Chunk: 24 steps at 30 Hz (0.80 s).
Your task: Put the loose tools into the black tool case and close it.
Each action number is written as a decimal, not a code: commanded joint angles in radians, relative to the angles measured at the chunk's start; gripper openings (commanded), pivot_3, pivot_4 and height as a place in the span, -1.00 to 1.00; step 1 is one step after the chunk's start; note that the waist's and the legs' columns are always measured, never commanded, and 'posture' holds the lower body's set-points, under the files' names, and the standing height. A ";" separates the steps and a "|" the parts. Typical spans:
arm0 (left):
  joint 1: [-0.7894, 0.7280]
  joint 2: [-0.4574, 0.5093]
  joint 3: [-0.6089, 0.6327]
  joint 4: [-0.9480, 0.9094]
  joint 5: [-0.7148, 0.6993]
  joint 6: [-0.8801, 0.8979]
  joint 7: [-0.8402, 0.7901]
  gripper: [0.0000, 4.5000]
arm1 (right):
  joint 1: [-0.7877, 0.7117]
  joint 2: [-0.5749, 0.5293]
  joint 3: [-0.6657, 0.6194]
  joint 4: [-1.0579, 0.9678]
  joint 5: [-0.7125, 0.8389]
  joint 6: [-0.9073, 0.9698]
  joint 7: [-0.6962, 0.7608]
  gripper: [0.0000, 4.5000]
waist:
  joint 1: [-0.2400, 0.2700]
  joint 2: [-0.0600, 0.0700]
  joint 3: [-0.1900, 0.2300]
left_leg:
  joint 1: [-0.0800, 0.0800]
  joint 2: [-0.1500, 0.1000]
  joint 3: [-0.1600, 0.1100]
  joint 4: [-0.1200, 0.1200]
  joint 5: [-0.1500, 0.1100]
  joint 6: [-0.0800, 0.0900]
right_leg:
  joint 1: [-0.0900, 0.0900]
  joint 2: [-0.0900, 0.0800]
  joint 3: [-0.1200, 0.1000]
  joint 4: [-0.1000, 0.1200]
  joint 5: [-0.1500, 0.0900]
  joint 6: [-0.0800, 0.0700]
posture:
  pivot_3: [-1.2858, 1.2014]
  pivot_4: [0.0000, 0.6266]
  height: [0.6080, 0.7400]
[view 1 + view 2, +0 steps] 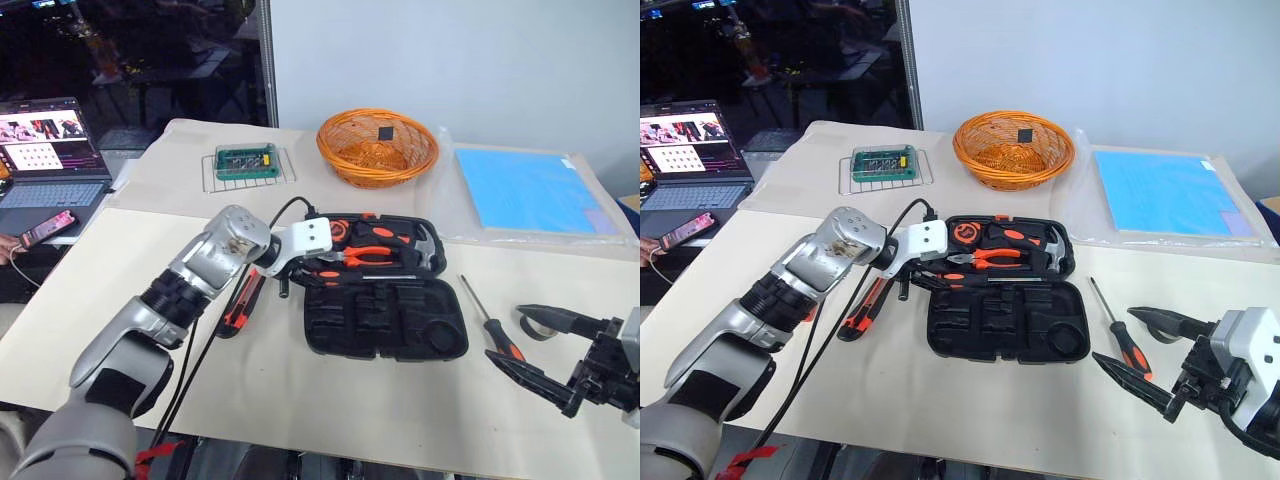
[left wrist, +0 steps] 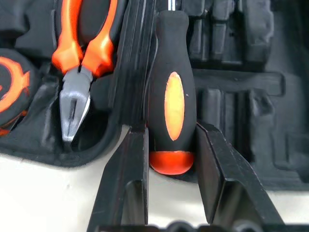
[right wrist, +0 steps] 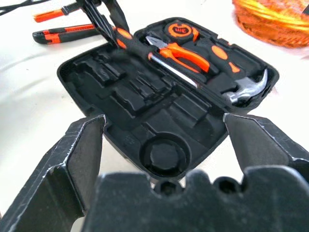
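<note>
I should regrip the longer screwdriver with my left gripper and move it into the near half (image 1: pixel 332 303), as it lies along the hinge with its handle end past the rim of the case.
The black tool case (image 1: pixel 385 345) lies open in the middle of the table, with pliers (image 1: pixel 365 255), a hammer (image 1: pixel 425 250) and a tape measure (image 1: pixel 338 230) in its far half. My left gripper (image 2: pixel 171 130) is shut on the black-and-orange handle of the longer screwdriver (image 2: pixel 174 101), held over the case's left end with the shaft (image 1: pixel 375 277) running along the hinge. An orange-and-black utility knife (image 1: pixel 243 300) rests left of the case, an orange-handled screwdriver (image 3: pixel 48 14) beyond it. A thin screwdriver (image 1: pixel 1115 325) lies right of the case. My right gripper (image 1: pixel 1115 337) hovers open beside it.
An orange wicker basket (image 1: pixel 378 147) stands at the back. A green box on a wire rack (image 1: pixel 246 162) sits to its left, a blue sheet (image 1: pixel 525 190) to its right. A laptop (image 1: pixel 45 150) and a phone (image 1: pixel 48 228) are at the far left.
</note>
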 commanded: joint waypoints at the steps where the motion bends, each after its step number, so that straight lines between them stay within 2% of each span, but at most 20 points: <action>1: -0.025 -0.018 -0.015 0.022 0.059 -0.013 -0.010 -0.62 | 0.020 0.013 -0.041 -0.037 0.010 -0.021 -0.009 1.00 | -0.001 0.000 0.000 | 0.000 0.000 0.000 0.001 0.000 0.000 | 0.000 0.000 0.000 0.000 0.000 0.000 | 0.03 -0.52 1.00; 10: -0.044 -0.095 -0.017 0.159 0.156 -0.130 0.021 -0.62 | 0.002 -0.003 -0.034 -0.041 0.009 -0.008 -0.034 1.00 | 0.002 0.000 0.000 | 0.000 0.000 0.000 0.004 -0.001 0.002 | 0.001 -0.001 0.000 0.001 0.000 0.001 | 0.03 -0.52 1.00; 11: -0.046 -0.100 -0.006 0.171 0.160 -0.142 0.027 -0.17 | 0.001 -0.004 -0.033 -0.044 0.011 -0.006 -0.037 1.00 | 0.003 0.000 0.000 | 0.000 0.000 0.000 0.004 -0.001 0.002 | 0.001 -0.001 0.000 0.001 0.000 0.001 | 0.03 -0.52 1.00; 14: -0.045 -0.097 0.075 0.160 0.123 -0.145 0.035 0.10 | 0.002 -0.006 -0.033 -0.060 0.020 0.001 -0.047 1.00 | 0.004 0.001 0.000 | 0.000 0.000 -0.001 0.005 -0.001 0.002 | 0.002 -0.001 0.000 0.001 0.000 0.001 | 0.03 -0.52 1.00; 17: -0.013 -0.064 0.178 0.063 0.032 -0.085 -0.011 0.15 | 0.003 -0.006 -0.035 -0.070 0.024 0.003 -0.053 1.00 | 0.002 0.001 0.000 | -0.001 0.000 -0.001 0.007 -0.001 0.002 | 0.001 -0.001 -0.001 0.002 0.001 0.001 | 0.03 -0.52 1.00; 20: 0.030 -0.107 0.315 -0.010 -0.098 0.079 0.031 -0.13 | -0.007 -0.002 -0.014 -0.080 0.022 0.006 -0.073 1.00 | -0.001 0.001 -0.001 | -0.001 0.001 -0.001 0.008 -0.002 0.003 | 0.001 -0.001 -0.001 0.002 0.001 0.001 | 0.03 -0.52 1.00; 24: 0.100 -0.223 0.414 -0.062 -0.137 0.149 0.214 -0.79 | -0.020 0.002 0.014 -0.088 0.017 0.008 -0.099 1.00 | 0.004 0.001 -0.001 | -0.002 0.001 -0.001 0.011 -0.002 0.003 | 0.002 -0.002 -0.001 0.002 0.000 0.004 | 0.03 -0.52 1.00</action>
